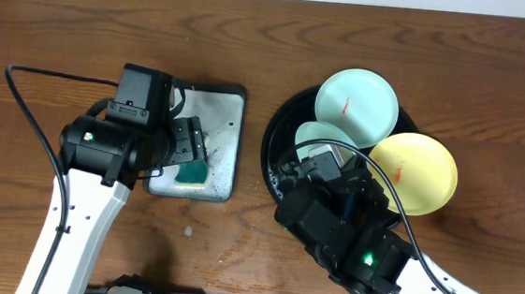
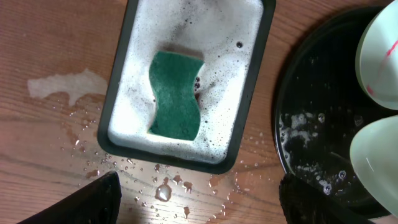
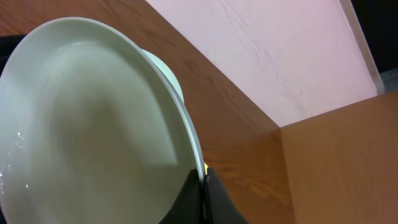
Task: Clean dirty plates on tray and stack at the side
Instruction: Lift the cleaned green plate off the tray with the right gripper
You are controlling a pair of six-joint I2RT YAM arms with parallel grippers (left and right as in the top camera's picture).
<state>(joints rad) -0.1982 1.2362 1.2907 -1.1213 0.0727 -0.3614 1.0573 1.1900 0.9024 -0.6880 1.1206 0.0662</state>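
Next, I set the second mint-green plate on the bare wood (image 1: 506, 160) beside the yellow plate, outside the black tray, with my right gripper.
The black tray (image 1: 280, 141) holds three plates. A mint-green plate (image 1: 357, 103) with a red smear lies at its back. A yellow plate (image 1: 413, 173) with a red smear leans over its right rim. My right gripper (image 3: 202, 182) is shut on the rim of the second mint-green plate (image 1: 322, 136), which is tilted up; its wet inner face (image 3: 93, 124) fills the right wrist view. My left gripper (image 2: 199, 205) is open and empty, above the soapy silver tray (image 2: 121, 81). Both mint plates (image 2: 379, 56) also show in the left wrist view.
A green sponge (image 2: 176, 93) lies in foam in the silver tray (image 1: 231, 126); it also shows in the overhead view (image 1: 190, 173). Water drops and a foam patch (image 2: 62, 87) lie on the wood beside it. The black tray's wet floor (image 2: 311, 130) is at the right.
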